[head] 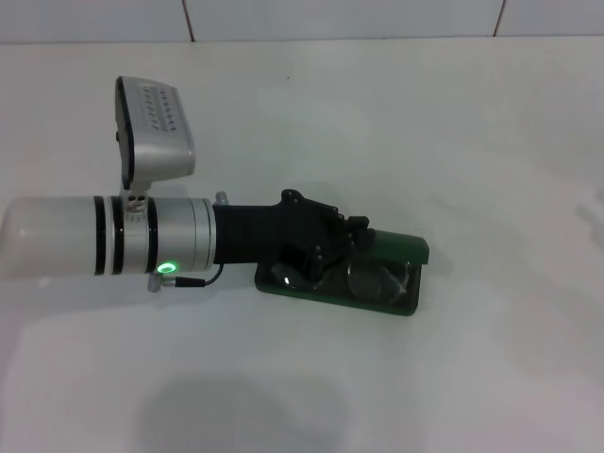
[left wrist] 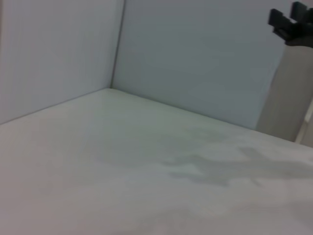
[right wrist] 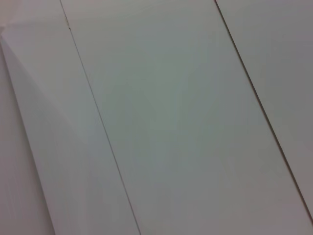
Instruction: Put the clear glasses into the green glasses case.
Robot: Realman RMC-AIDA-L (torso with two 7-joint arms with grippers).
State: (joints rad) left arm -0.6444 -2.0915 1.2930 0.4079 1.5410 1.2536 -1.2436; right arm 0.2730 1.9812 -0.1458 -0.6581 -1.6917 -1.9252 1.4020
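I will push the green glasses case's lid, now raised at the back, with my left gripper until it is shut over the dark tray holding the clear glasses (head: 343,274).
The green glasses case (head: 400,248) lies open on the white table right of centre, its lid raised at the back. Inside its dark tray the clear glasses (head: 376,280) show as faint round lens glints. My left arm reaches in from the left, and its black left gripper (head: 351,238) is at the raised lid of the case, swinging it shut over the glasses. Its body hides the fingertips. The left wrist view holds mostly bare table and wall. My right gripper is at the top right of that view, and its wrist view shows plain white panels.
The white table (head: 453,132) runs back to a tiled wall. In the left wrist view a beige post (left wrist: 288,88) stands at the far side.
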